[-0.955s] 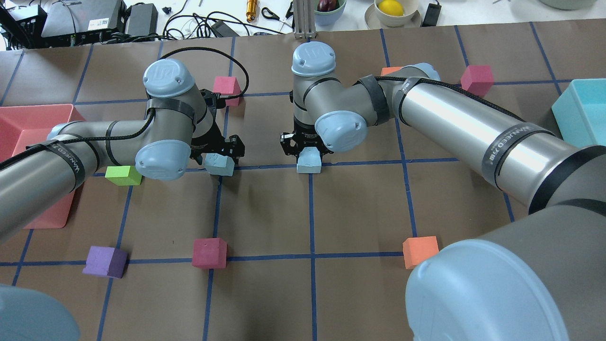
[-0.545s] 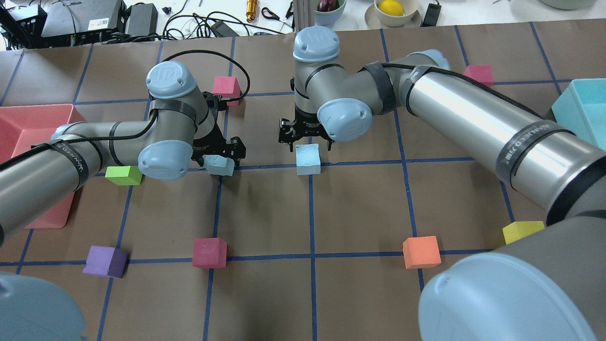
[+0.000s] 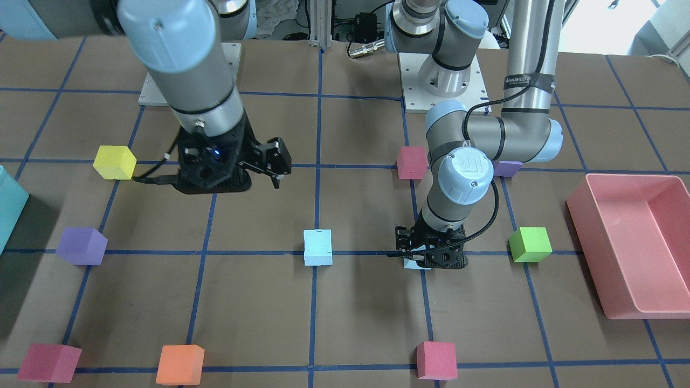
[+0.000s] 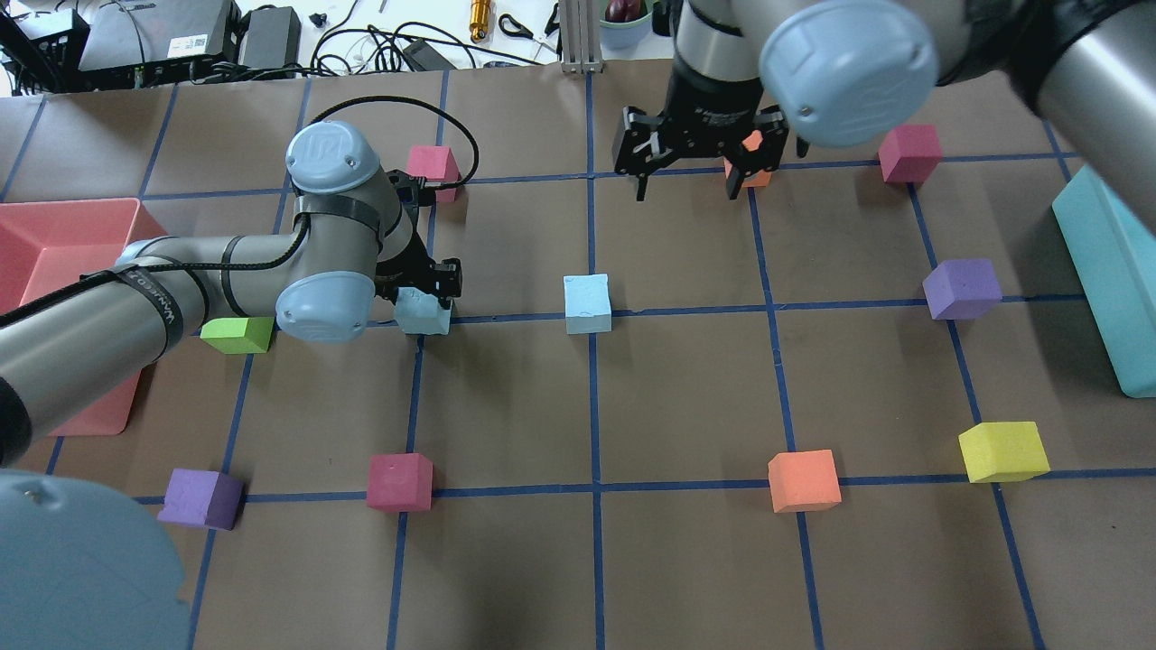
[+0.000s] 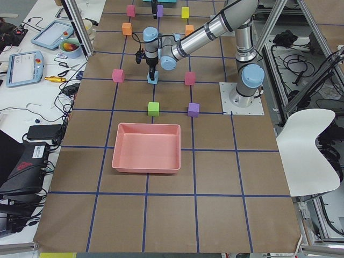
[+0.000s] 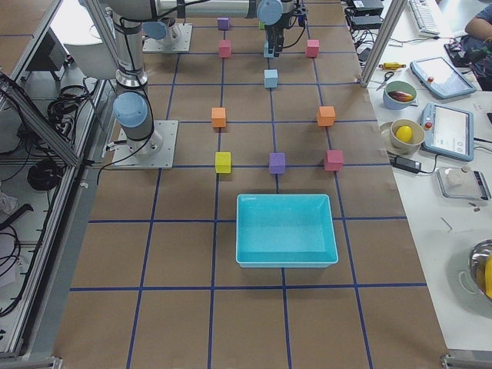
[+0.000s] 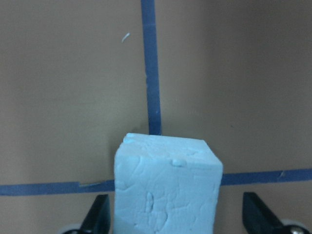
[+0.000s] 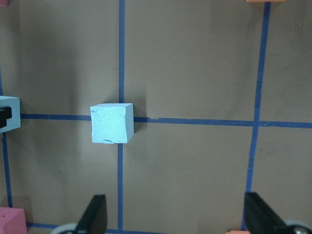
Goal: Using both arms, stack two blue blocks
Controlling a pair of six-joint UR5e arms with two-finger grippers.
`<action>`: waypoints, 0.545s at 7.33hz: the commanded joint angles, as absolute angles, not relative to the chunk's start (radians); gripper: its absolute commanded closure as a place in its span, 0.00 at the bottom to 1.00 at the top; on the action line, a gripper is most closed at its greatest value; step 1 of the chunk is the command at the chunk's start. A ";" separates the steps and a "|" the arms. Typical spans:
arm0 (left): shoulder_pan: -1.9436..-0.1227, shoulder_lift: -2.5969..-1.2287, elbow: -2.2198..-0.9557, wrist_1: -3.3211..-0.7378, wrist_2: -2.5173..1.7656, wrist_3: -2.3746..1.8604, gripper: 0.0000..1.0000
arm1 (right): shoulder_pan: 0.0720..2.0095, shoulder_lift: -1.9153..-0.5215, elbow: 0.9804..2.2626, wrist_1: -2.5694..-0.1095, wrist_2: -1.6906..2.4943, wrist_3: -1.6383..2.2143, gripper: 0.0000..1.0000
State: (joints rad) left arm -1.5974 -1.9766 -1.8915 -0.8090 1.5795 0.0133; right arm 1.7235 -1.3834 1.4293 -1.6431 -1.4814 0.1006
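Next, my left gripper needs to close on the blue block between its open fingers, before carrying it onto the pale blue block (image 3: 317, 239) standing alone mid-table.
One pale blue block (image 4: 587, 304) stands alone on a tape crossing at mid-table; it also shows in the front view (image 3: 317, 247) and the right wrist view (image 8: 112, 123). The other blue block (image 4: 423, 318) sits on the table between the fingers of my left gripper (image 4: 424, 302). In the left wrist view the block (image 7: 168, 185) is next to one finger, with a gap to the other finger (image 7: 258, 214); the jaws are open. My right gripper (image 4: 688, 185) is open and empty, raised above the far side of the table (image 3: 276, 164).
A pink tray (image 4: 54, 235) lies at the left edge and a teal bin (image 4: 1111, 262) at the right. A green cube (image 4: 237, 332) is near my left arm. Magenta (image 4: 399, 482), orange (image 4: 804, 480), purple (image 4: 963, 289) and yellow (image 4: 1002, 451) cubes are scattered around.
My right gripper let go of the middle blue block, rose and drew back toward the far right. My left gripper stayed over its block.
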 commanded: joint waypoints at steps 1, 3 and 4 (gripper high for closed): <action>-1.615 -1.959 -1.890 -0.817 1.571 -0.065 0.94 | 1.605 -1.466 1.431 -1.557 -1.479 -0.035 0.00; -1.708 -1.933 -1.829 -0.862 1.549 -0.204 1.00 | 1.615 -1.471 1.431 -1.557 -1.480 -0.034 0.00; -1.770 -1.922 -1.742 -0.999 1.554 -0.256 1.00 | 1.615 -1.471 1.434 -1.554 -1.482 -0.035 0.00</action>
